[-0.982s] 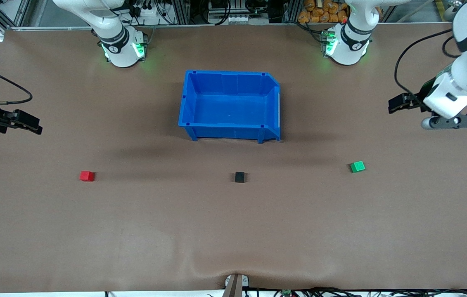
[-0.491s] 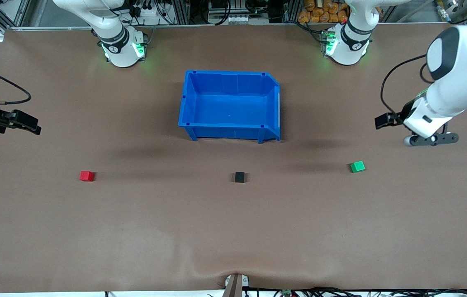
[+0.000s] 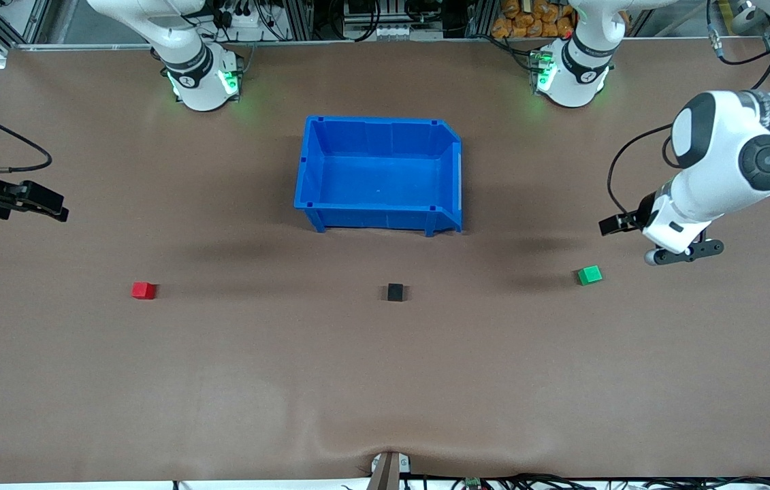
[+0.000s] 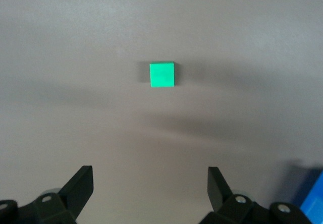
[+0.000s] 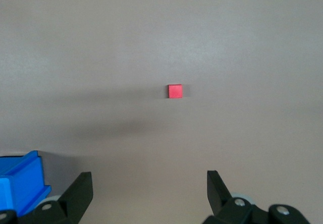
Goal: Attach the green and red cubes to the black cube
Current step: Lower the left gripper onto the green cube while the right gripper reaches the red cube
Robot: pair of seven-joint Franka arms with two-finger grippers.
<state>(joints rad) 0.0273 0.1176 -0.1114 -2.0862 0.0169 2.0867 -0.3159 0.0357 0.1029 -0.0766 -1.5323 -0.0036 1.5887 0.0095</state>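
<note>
My left gripper will close on the green cube's opposite sides [image 3: 590,276] [image 4: 162,75], with one finger on the side toward the black cube and the other on the side away from it.
The green cube [image 3: 589,275] lies on the brown table toward the left arm's end and also shows in the left wrist view [image 4: 162,74]. The red cube [image 3: 143,290] lies toward the right arm's end and shows in the right wrist view [image 5: 175,91]. The black cube [image 3: 395,292] sits between them, nearer the front camera than the bin. My left gripper [image 3: 611,225] hangs open and empty over bare table close to the green cube [image 4: 150,176]. My right gripper [image 3: 51,204] [image 5: 150,181] hangs open and empty over the table's end, apart from the red cube.
A blue bin [image 3: 371,218] stands mid-table, farther from the front camera than the black cube; its corner shows in the left wrist view [image 4: 315,188] and the right wrist view [image 5: 20,178]. Both arm bases stand along the table's edge farthest from the camera.
My left arm has swung down and inward, bringing its open gripper closer to the green cube. The right arm has barely moved. The cubes have not moved.
</note>
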